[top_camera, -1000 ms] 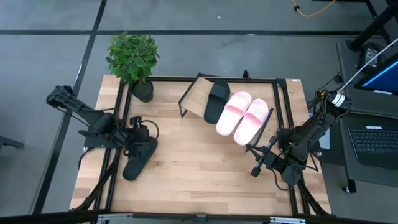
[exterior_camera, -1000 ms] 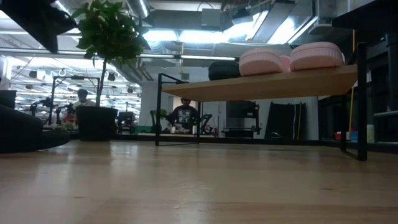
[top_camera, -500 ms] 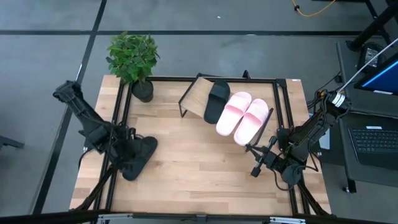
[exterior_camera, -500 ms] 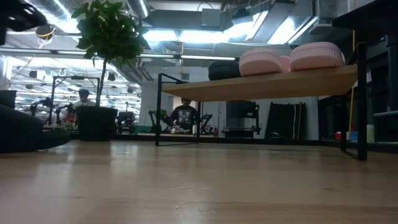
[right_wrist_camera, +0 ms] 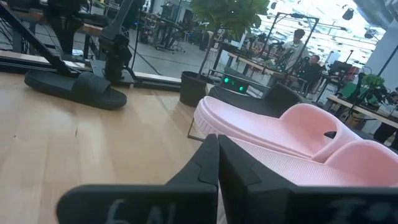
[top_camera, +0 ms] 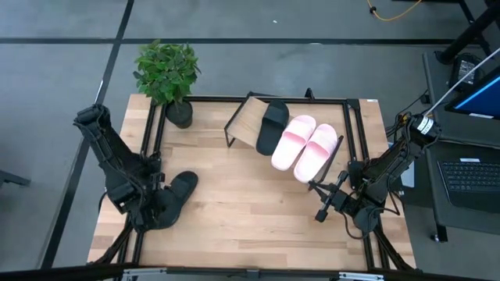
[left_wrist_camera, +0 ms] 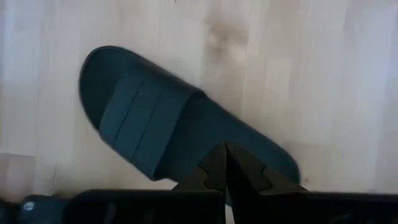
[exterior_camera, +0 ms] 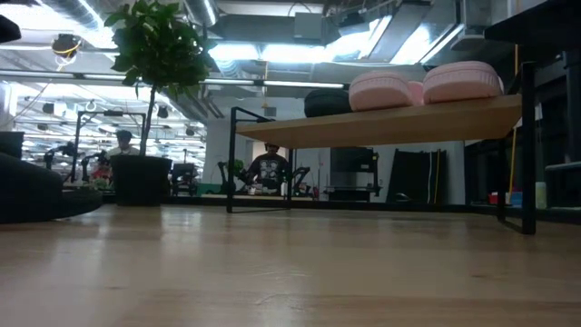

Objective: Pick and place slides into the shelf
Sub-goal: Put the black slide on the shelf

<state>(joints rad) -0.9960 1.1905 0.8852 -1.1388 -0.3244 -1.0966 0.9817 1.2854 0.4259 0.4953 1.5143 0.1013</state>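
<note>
The left gripper is shut over the black slide's flat heel end; it should open, move toward the toe and pinch the strap's side edge (left_wrist_camera: 154, 169) before lifting.
One black slide (top_camera: 175, 197) lies sole-down on the table near its left edge; it also shows as the black slide (left_wrist_camera: 168, 134) and the black slide (exterior_camera: 32, 193). My left gripper (top_camera: 146, 208) is shut and raised over that slide's heel end, left gripper (left_wrist_camera: 226, 163), touching nothing. The slanted shelf (top_camera: 245, 119), shelf (exterior_camera: 390, 123), carries another black slide (top_camera: 272, 126) and two pink slides (top_camera: 293, 142) (top_camera: 316, 152) side by side. My right gripper (top_camera: 323, 208) waits shut near the table's right edge, right gripper (right_wrist_camera: 217, 152), facing the pink slides (right_wrist_camera: 292, 140).
A potted plant (top_camera: 168, 74) stands at the far left corner of the table. A black metal frame (top_camera: 353, 129) runs along the table's edges. Bare wood (top_camera: 250, 207) lies between the two arms. People (exterior_camera: 270, 169) sit in the room beyond.
My left arm has moved sideways over the black slide and has come down a little. The black slide has stayed where it lay on the table.
</note>
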